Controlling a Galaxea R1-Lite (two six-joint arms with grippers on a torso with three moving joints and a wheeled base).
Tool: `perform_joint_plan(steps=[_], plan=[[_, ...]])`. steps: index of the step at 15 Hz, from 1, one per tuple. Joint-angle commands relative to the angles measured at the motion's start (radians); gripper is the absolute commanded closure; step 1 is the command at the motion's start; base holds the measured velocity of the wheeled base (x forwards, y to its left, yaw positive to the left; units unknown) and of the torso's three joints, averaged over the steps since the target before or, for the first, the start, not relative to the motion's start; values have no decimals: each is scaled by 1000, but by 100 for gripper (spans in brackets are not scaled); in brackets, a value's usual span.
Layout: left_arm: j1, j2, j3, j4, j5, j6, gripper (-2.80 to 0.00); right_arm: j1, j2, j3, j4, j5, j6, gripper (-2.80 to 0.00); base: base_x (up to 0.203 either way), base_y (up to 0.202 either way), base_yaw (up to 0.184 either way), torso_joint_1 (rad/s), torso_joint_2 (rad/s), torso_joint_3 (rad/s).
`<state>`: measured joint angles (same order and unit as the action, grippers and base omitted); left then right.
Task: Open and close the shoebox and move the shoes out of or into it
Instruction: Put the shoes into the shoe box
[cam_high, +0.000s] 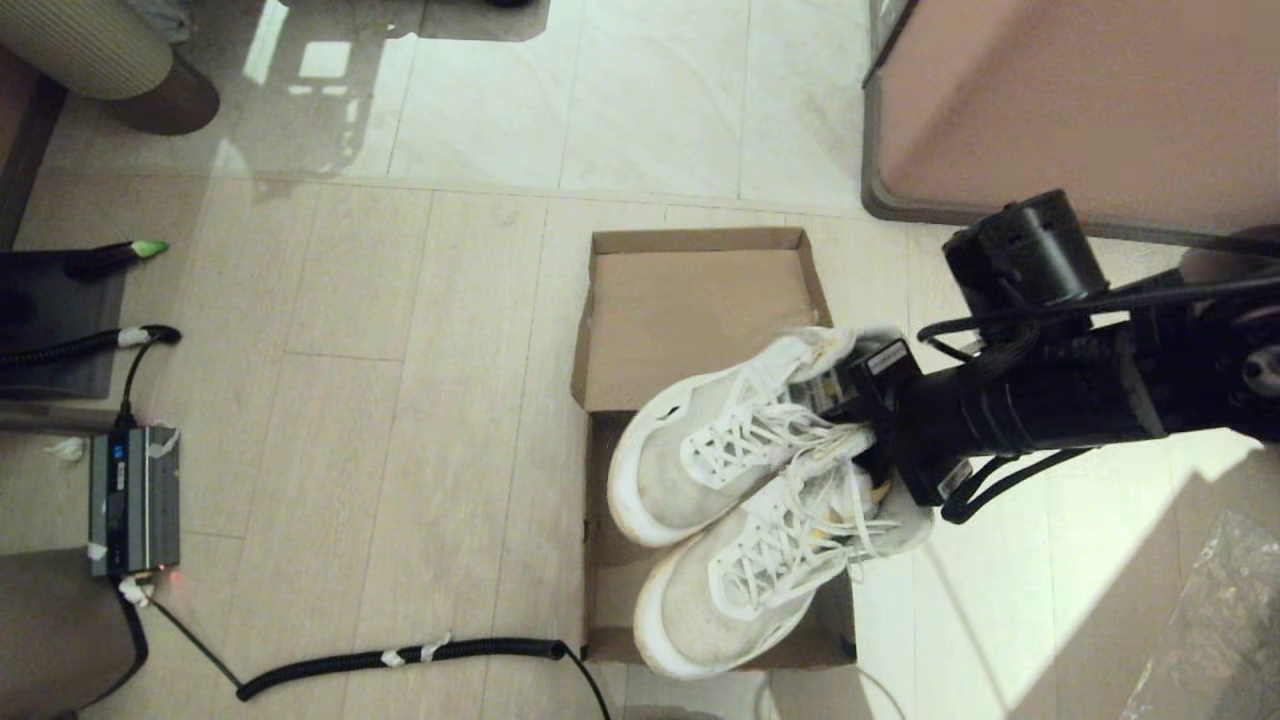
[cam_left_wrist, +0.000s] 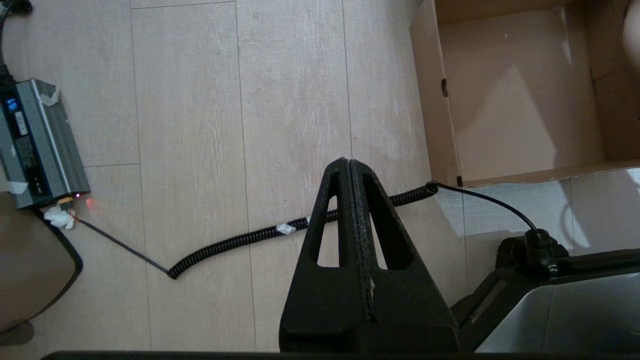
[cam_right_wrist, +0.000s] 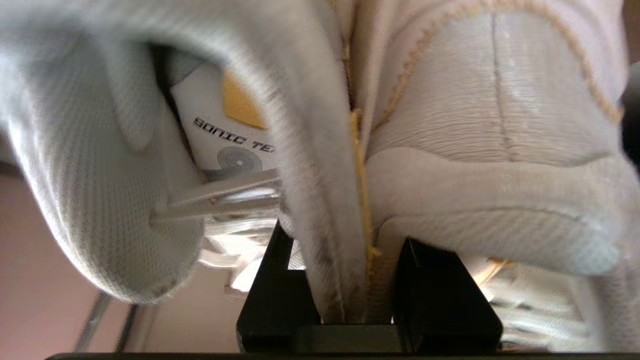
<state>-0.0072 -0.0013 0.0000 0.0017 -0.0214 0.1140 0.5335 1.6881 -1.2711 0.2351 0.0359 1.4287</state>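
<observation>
I should let go of both white sneakers with my right gripper in the middle of the brown shoebox's bare bottom (cam_high: 722, 523), beside the folded-back lid.
The brown cardboard shoebox (cam_high: 598, 520) lies open on the floor, its hinged lid (cam_high: 690, 320) folded back flat on the far side. My right gripper (cam_high: 862, 432) holds both white sneakers by their heel collars, pinched together, in the air over the box. One shoe (cam_high: 700, 460) hangs beside the other shoe (cam_high: 740, 590), toes pointing left. In the right wrist view, the black fingers (cam_right_wrist: 277, 285) clamp the two collars (cam_right_wrist: 350, 280). In the left wrist view my left gripper (cam_left_wrist: 348, 164) is shut and empty over the floor, beside the shoebox (cam_left_wrist: 515, 100), whose visible inside is bare.
A coiled black cable (cam_high: 400, 657) runs along the floor near the box's front, from a grey power unit (cam_high: 133, 500) at the left. A pinkish-brown furniture block (cam_high: 1080, 100) stands at the back right. Crinkled plastic (cam_high: 1225, 620) lies at the right front.
</observation>
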Motion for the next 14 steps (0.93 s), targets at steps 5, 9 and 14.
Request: perform_joint_plan(steps=[5,9,14], plan=[[0,0,0,0,-2,0,0,31,123,178,-172,-39,12,0,0,0,0,0,0,0],[0,0,0,0,0,-1,0,30,261,172,-243,-85,12,0,0,0,0,0,0,0],[0,0,0,0,0,-1,0,12,385,104,-351,-108,16,0,0,0,0,0,0,0]])
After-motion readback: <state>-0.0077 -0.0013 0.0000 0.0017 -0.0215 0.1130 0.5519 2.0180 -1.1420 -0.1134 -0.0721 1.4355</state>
